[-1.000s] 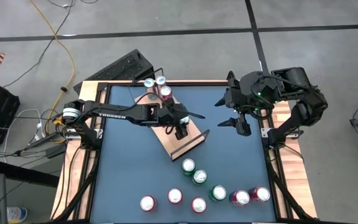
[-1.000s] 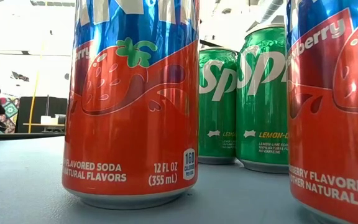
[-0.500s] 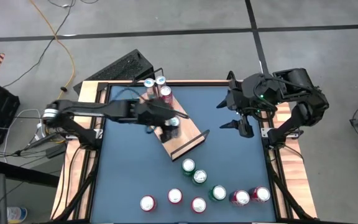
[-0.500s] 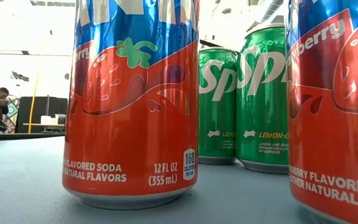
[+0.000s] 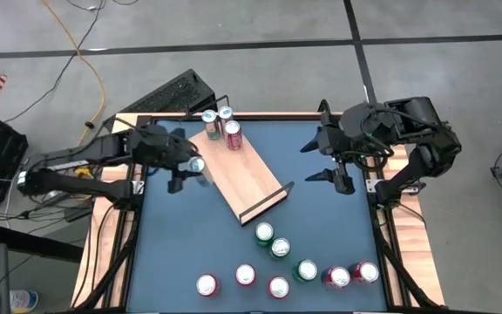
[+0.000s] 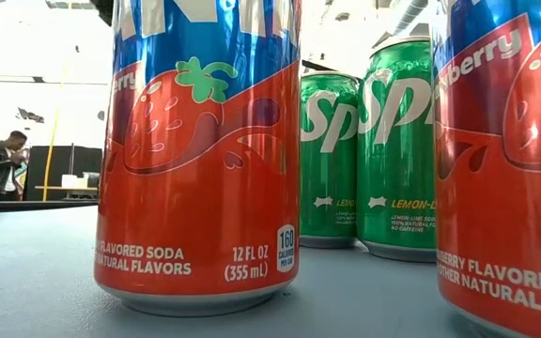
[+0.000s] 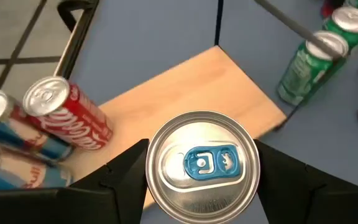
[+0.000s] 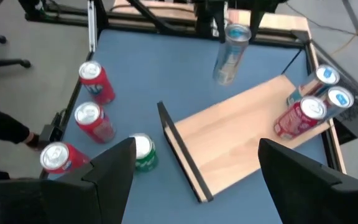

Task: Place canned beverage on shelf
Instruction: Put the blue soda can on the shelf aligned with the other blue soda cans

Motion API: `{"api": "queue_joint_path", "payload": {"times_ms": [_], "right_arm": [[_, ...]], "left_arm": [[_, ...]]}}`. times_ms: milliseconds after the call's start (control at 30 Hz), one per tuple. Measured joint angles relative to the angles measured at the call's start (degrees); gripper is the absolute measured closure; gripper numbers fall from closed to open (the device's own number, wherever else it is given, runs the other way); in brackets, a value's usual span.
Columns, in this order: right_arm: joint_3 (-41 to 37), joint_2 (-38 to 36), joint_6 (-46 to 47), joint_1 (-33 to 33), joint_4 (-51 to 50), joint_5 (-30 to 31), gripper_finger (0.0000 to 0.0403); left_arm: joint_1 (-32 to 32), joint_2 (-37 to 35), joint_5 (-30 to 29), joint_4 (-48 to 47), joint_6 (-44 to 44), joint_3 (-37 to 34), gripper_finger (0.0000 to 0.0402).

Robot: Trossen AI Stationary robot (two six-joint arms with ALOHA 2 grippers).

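Observation:
The robot's left gripper needs to release the silver-and-blue can, which hangs over the table now, on the shelf's far corner (image 5: pixel 200 143) next to the blue cans.
A light-wood shelf (image 5: pixel 244 177) with black end rails lies slantwise on the blue table. Three cans (image 5: pixel 226 114) stand at its far end. My left gripper (image 5: pixel 190 171) hangs over the table left of the shelf, shut on a silver-and-blue can (image 7: pixel 202 163), whose body also shows in the right wrist view (image 8: pixel 229 53). My right gripper (image 5: pixel 314 160) hovers open over the table's right side with nothing between its fingers. My left gripper pinches the can's side wall just below its top rim (image 7: pixel 153 163) between its two fingers (image 7: pixel 120 171), one on each side. The fingers slant down from the table's left side. The can hangs tilted below them, its bottom (image 8: pixel 221 76) clear of table and shelf.
Several loose red and green cans (image 5: pixel 280 249) stand in the table's near half, right in front of the low camera. A red cola can (image 7: pixel 67 113) and two blue ones crowd the shelf's far end. The rest of the shelf board is bare wood.
My left gripper, still shut on the can, has drawn back from above the shelf toward the table's left edge, rising a little and rolling. The can has gone with it, from over the shelf's middle to beside the shelf's left side.

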Motion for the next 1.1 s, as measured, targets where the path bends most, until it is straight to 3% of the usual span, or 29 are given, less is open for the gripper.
{"api": "queue_joint_path", "payload": {"times_ms": [200,700,1100], "right_arm": [[0.0,0.0,1.4,-0.1,2.0,1.8,0.0081],[0.1,0.3,4.5,0.4,2.3,1.9,0.0081],[0.1,0.3,4.4,0.3,2.7,2.0,0.0081]], "left_arm": [[9.2,0.5,1.1,0.4,5.0,-1.8,0.0175],[27.2,8.9,12.2,2.6,17.8,-1.8,0.0175],[37.1,11.3,19.0,5.7,24.8,-1.8,0.0175]]}}
